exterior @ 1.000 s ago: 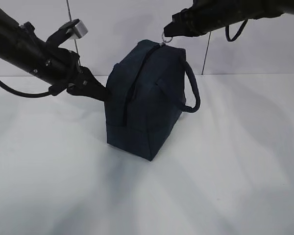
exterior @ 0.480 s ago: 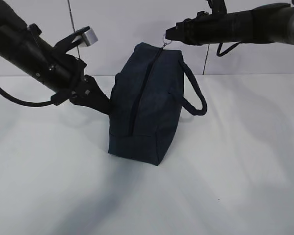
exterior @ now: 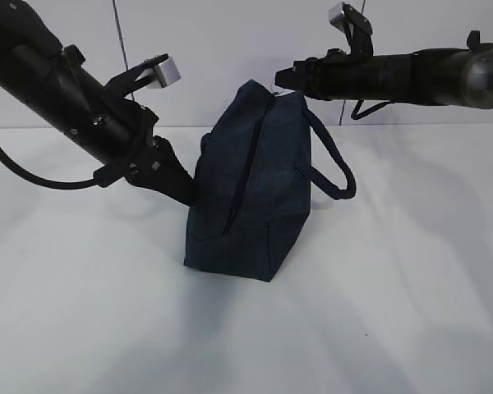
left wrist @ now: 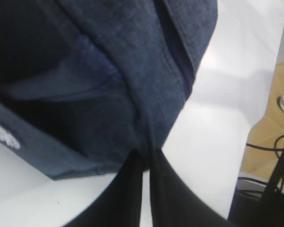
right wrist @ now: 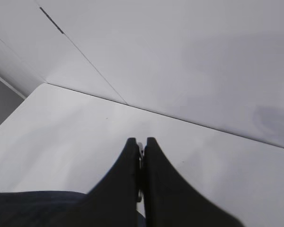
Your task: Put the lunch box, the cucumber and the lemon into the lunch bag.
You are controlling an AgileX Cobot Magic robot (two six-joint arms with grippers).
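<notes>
The lunch bag's side is in my left gripper, far from the ring pull in my right gripper, so next my left gripper opens and takes the bag's top edge (exterior: 250, 87) near the ring.
The dark navy lunch bag (exterior: 255, 189) stands tilted on the white table (exterior: 378, 295), zipper seam facing me. My left gripper (exterior: 191, 195) is shut on a fold of fabric at the bag's lower left end; in the left wrist view the gripper (left wrist: 146, 153) pinches the bag (left wrist: 109, 71) by its seam. My right gripper (exterior: 279, 80) is shut on the silver ring pull at the bag's top; the right wrist view shows the ring (right wrist: 140, 147) between the closed gripper (right wrist: 140, 142) tips. The lunch box, cucumber and lemon are out of view.
A looped handle (exterior: 335, 168) hangs off the bag's right side. A pale wall (exterior: 230, 49) stands right behind the table. The table's edge, with floor and cables (left wrist: 274, 156) beyond it, shows in the left wrist view.
The right arm has dropped to level and drawn the pull straight down. The bag's top has sunk lower, and the left gripper has shifted right with the fabric.
</notes>
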